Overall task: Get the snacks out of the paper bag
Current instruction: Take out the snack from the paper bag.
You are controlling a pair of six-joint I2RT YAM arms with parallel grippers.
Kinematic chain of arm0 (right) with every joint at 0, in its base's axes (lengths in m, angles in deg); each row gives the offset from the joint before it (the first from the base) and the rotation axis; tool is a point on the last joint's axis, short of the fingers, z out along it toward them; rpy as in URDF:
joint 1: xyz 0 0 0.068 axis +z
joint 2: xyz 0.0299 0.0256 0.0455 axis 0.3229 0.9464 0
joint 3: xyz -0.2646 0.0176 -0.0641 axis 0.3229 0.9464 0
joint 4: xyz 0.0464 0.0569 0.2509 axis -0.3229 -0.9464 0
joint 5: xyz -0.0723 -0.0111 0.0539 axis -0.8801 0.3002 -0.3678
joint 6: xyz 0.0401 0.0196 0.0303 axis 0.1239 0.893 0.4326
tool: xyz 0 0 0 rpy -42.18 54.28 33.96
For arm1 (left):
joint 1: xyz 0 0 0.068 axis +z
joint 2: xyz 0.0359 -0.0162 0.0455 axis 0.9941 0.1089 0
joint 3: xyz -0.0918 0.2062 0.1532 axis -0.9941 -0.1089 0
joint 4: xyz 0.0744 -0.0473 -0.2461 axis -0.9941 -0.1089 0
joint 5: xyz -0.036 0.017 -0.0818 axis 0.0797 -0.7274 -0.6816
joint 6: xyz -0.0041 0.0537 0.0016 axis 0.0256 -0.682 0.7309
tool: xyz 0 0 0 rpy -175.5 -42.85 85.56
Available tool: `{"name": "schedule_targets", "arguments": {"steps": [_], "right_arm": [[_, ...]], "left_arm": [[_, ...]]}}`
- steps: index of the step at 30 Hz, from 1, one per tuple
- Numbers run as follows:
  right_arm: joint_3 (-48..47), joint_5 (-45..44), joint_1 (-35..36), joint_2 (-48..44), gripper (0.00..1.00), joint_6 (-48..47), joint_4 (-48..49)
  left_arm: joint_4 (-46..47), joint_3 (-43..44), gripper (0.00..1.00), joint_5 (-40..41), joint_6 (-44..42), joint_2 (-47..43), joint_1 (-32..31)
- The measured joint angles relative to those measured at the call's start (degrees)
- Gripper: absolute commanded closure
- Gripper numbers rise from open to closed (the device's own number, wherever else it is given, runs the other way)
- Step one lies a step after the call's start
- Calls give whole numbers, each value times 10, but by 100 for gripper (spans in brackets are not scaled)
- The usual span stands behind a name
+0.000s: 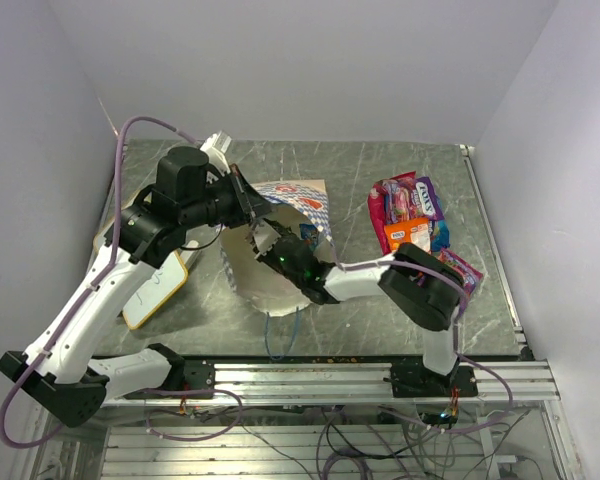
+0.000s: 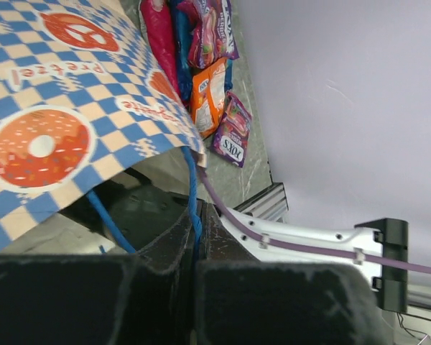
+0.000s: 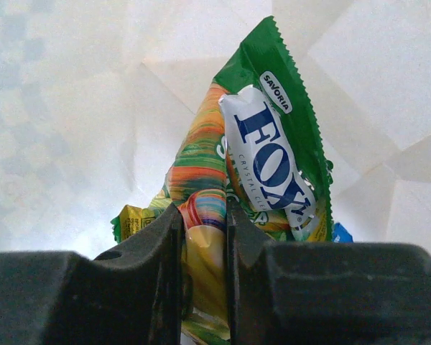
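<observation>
Next, I let go of the green snack packet with my right gripper between the orange packet and the nearest purple packet (image 1: pixel 434 268). The green packet is still inside the paper bag.
The paper bag (image 1: pixel 302 196) lies on its side mid-table, its checkered band (image 2: pixel 57 108) lifted. My left gripper (image 2: pixel 199 208) is shut on the bag's blue cord handle (image 2: pixel 192 180) and holds the mouth up; from above it (image 1: pixel 248 207) sits at the bag's upper edge. My right gripper (image 1: pixel 275 250) reaches inside the bag. In the right wrist view it (image 3: pixel 203 215) is shut on a green snack packet (image 3: pixel 273 144) with dark blue "FOX'S" lettering, against the pale bag wall (image 3: pixel 72 108). A blue packet corner (image 3: pixel 341 233) shows beside it. Several snacks (image 1: pixel 412 215) lie in a pile on the table to the right.
A yellow-edged whiteboard (image 1: pixel 155 290) lies on the table left of the bag, under the left arm. The table's metal rail (image 1: pixel 330 378) runs along the near edge. White walls close in at the back and sides.
</observation>
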Motion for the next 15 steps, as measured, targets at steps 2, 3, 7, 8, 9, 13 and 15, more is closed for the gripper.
{"name": "schedule_targets", "arguments": {"steps": [2, 3, 7, 8, 9, 13, 15], "right_arm": [[42, 11, 5, -42, 100, 5, 7], [57, 16, 6, -56, 100, 6, 10], [118, 34, 11, -105, 100, 13, 20], [129, 38, 12, -115, 100, 16, 19], [137, 44, 13, -123, 100, 17, 17], [165, 81, 15, -173, 100, 17, 24], [179, 98, 15, -196, 100, 16, 43]], "left_arm": [[4, -6, 93, 6, 5, -5, 0], [6, -10, 93, 8, 8, -7, 0], [14, -16, 93, 10, 13, -7, 0], [15, -16, 93, 10, 13, -5, 0], [15, -14, 93, 10, 13, -1, 0], [33, -16, 93, 8, 20, 17, 0], [56, -36, 93, 7, 31, 15, 0]]}}
